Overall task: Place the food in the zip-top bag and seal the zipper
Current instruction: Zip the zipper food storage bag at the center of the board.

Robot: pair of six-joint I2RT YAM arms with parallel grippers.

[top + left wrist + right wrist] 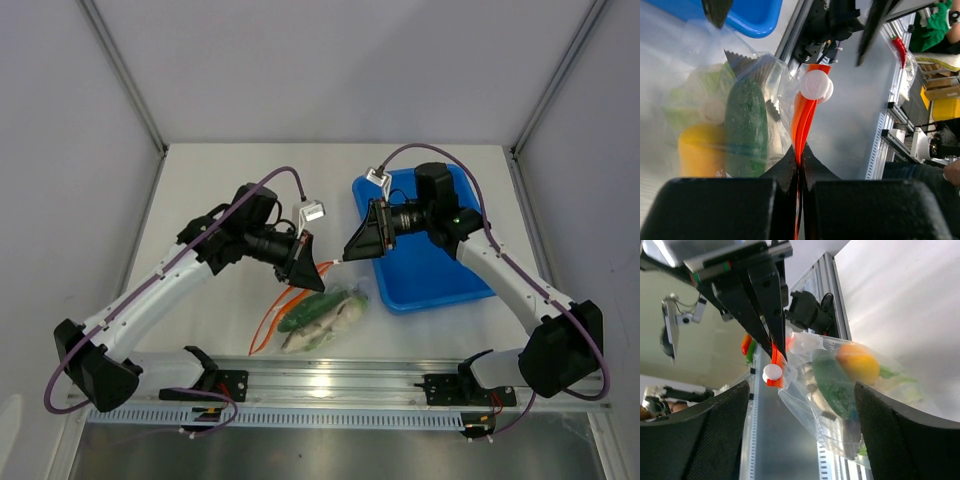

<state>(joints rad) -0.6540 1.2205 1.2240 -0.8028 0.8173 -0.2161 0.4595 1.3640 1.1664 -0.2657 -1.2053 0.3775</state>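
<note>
I hold the orange-red zipper well behind the white slider with my left gripper, so my right gripper should take the zipper's end next, before my left gripper lets go and regrips close against the slider (807, 103).
The clear zip-top bag (325, 310) hangs from my left gripper near the front rail with the food inside: a green piece (745, 130), a yellow-orange piece (697, 150) and pale pieces. My left gripper (312, 272) is shut on the orange-red zipper (802, 122), well behind its white slider (816, 85). My right gripper (348, 250) is open and empty, facing the left one, with the slider (772, 372) and the bag's mouth just ahead of its fingers (705, 435). The bag (840, 395), the yellow-orange piece (857, 362) and the green piece (832, 382) show in the right wrist view.
A blue tray (440, 270) sits at the right under my right arm. The metal front rail (330, 385) runs along the near edge, close in front of the bag. Frame posts stand at the back corners.
</note>
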